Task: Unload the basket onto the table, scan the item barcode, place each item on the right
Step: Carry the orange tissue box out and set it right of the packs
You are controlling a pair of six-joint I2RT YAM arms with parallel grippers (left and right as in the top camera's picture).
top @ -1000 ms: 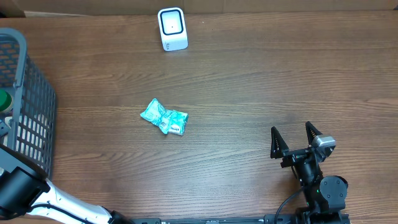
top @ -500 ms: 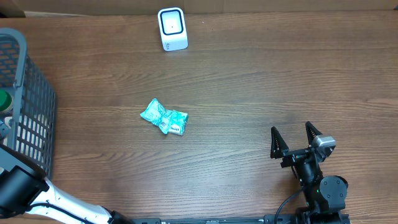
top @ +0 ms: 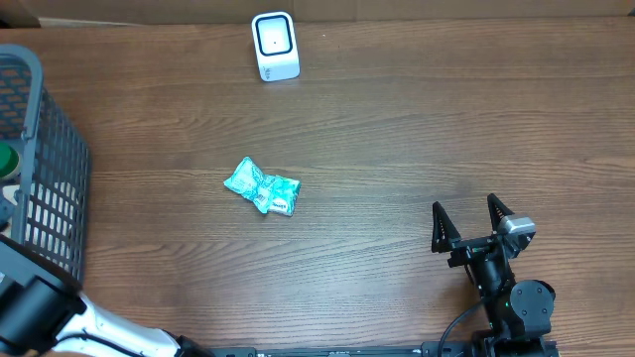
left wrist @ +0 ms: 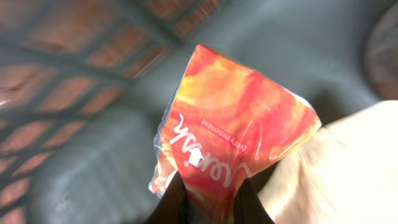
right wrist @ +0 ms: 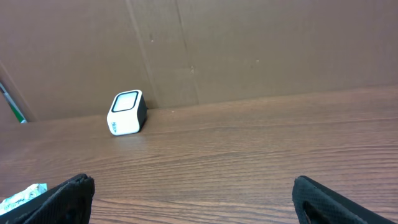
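My left gripper is going to drop the orange-red tissue packet, still inside the grey mesh basket, onto the table (top: 324, 199) beside the teal packet, towards my right gripper, letting go of it while still above the table.
In the left wrist view my left gripper (left wrist: 208, 186) is shut on the lower edge of an orange-red tissue packet (left wrist: 236, 118) with white lettering, inside the grey mesh basket (left wrist: 74, 68). No barcode shows on the packet's visible face. The white barcode scanner (top: 275, 46) stands at the back of the table, also seen as the scanner (right wrist: 127, 112) in the right wrist view. My right gripper (top: 467, 220) hangs open near the front right, with nothing between its fingers. Overhead, the left gripper is hidden at the basket (top: 50, 169).
A teal packet (top: 262, 186) lies mid-table, left of centre; the teal packet (right wrist: 22, 194) also shows in the right wrist view. A pale beige item (left wrist: 336, 174) lies beside the held packet. A green-topped thing (top: 8, 159) sits in the basket. A cardboard wall (right wrist: 249, 50) backs the table.
The left arm at the lower left has shifted slightly toward the front edge. The right arm, the teal packet and the scanner have not moved.
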